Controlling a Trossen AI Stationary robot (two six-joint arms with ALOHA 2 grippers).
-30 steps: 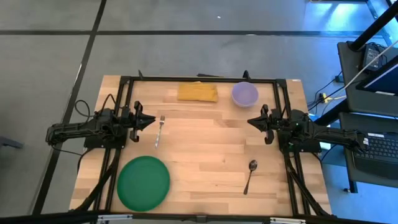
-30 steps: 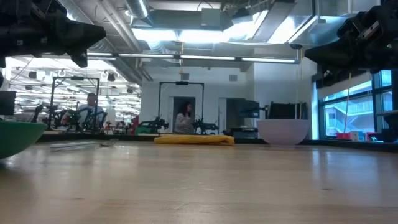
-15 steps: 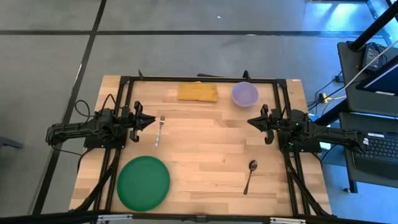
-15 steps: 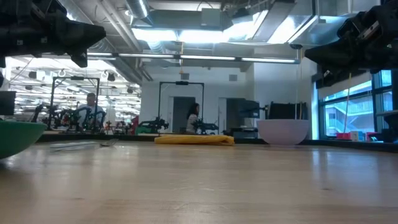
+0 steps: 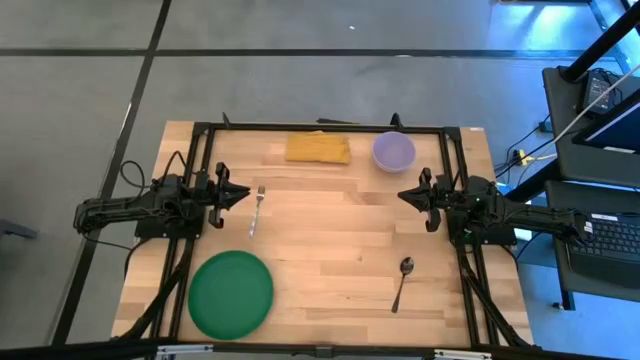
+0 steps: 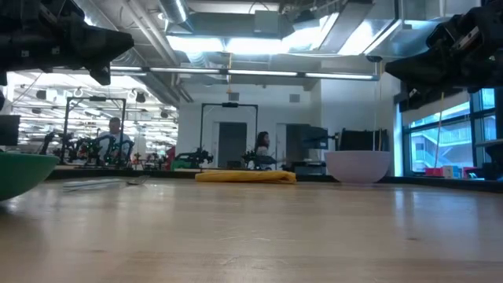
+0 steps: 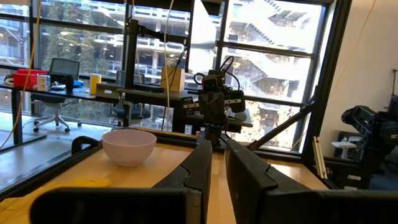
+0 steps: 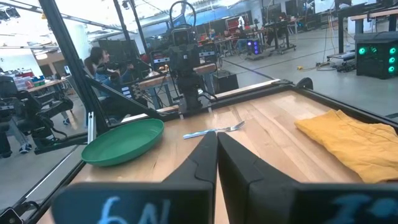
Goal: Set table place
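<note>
The robot's left gripper needs to next move to the green plate's far rim (image 5: 244,253), near the handle of the metal fork, and close there.
The green plate (image 5: 231,293) lies flat on the table (image 5: 330,240) at its near left. The metal fork (image 5: 258,208) lies just right of my left gripper (image 5: 246,196). The dark-bowled spoon (image 5: 402,281) lies at the near right. The lilac bowl (image 5: 393,151) stands at the far right. My left gripper hovers at the table's left side, partly open and empty. My right gripper (image 5: 401,195) hovers at the right side, shut and empty. Both point toward the table's middle. The plate (image 8: 122,140) and fork (image 8: 214,130) also show in the right wrist view, the bowl (image 7: 129,145) in the left wrist view.
A folded yellow cloth (image 5: 318,149) lies at the far edge, left of the bowl. A black metal frame (image 5: 320,128) runs along the table's far and side edges. Bare wood lies between the two grippers. People show in the room beyond (image 6: 262,146).
</note>
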